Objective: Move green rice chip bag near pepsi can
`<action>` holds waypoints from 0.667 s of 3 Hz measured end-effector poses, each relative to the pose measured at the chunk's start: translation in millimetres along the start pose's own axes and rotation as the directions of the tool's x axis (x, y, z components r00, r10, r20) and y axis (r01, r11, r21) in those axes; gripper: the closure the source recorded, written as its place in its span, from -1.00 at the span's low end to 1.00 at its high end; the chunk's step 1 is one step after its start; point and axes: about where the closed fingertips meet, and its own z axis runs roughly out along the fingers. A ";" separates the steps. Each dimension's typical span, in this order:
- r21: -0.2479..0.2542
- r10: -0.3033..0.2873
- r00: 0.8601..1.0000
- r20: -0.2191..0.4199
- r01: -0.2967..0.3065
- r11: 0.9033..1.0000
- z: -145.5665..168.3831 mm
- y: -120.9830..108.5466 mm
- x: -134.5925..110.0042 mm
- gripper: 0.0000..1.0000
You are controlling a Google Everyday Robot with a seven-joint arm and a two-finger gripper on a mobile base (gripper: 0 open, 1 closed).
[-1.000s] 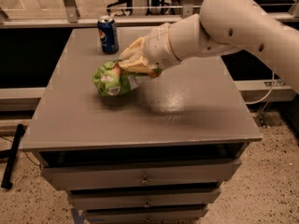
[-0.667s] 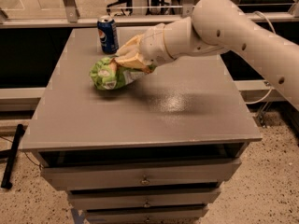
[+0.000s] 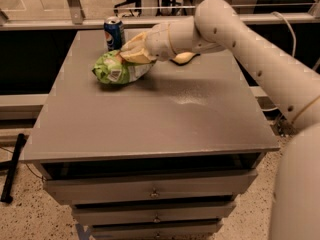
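Note:
The robot's gripper will let go of the green rice chip bag, now held low over the table, on the grey table [image 3: 124,58], close in front of the pepsi can.
The green rice chip bag [image 3: 115,69] is crumpled at the back left of the grey table [image 3: 150,114], just in front of the pepsi can [image 3: 114,33], which stands upright near the table's far edge. My gripper [image 3: 131,54] reaches in from the right and is shut on the bag's upper right end, holding it low over the table. The bag's left end is a short gap from the can.
A yellow sponge [image 3: 183,58] lies on the table behind my arm, partly hidden by it. The table has drawers [image 3: 152,188] along its front. A dark bar [image 3: 12,168] leans on the floor at the left.
My gripper has carried the bag a little farther back and left, closer to the can.

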 end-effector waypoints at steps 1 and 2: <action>-0.010 -0.011 1.000 0.020 0.011 1.000 10.3 -26.2 10.1 1.00; -0.008 -0.028 0.999 0.029 0.029 1.000 11.6 -46.3 15.2 1.00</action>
